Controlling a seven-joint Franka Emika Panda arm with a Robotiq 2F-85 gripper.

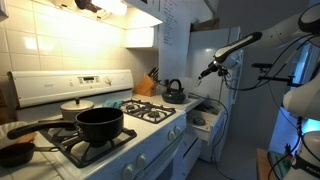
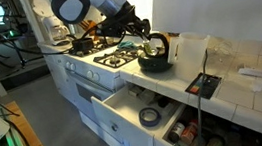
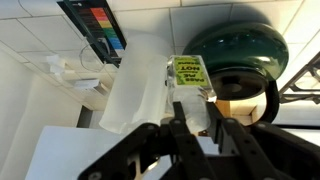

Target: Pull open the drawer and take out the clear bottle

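The robot will use its gripper to set the clear bottle down on the counter (image 1: 176, 103) between the dark green kettle and the white stove.
The white drawer (image 2: 120, 107) stands pulled open under the counter and shows a pale grey inside; it also shows in an exterior view (image 1: 201, 122). In the wrist view my gripper (image 3: 194, 110) is shut on the clear bottle (image 3: 187, 72), which has a green and yellow label. The bottle sits between the two black fingers, in front of the dark green kettle (image 3: 240, 40). In both exterior views the gripper (image 2: 143, 31) (image 1: 207, 72) hangs above the counter beside the kettle (image 2: 155, 56), higher than the open drawer.
A roll of tape (image 2: 149, 116) lies in the drawer. Another drawer (image 2: 184, 133) with several items is open too. A black pot (image 1: 100, 123) and a pan sit on the white stove (image 1: 140, 150). A knife block (image 1: 147, 83) stands by the wall. A white jug (image 3: 135, 85) leans by the tiles.
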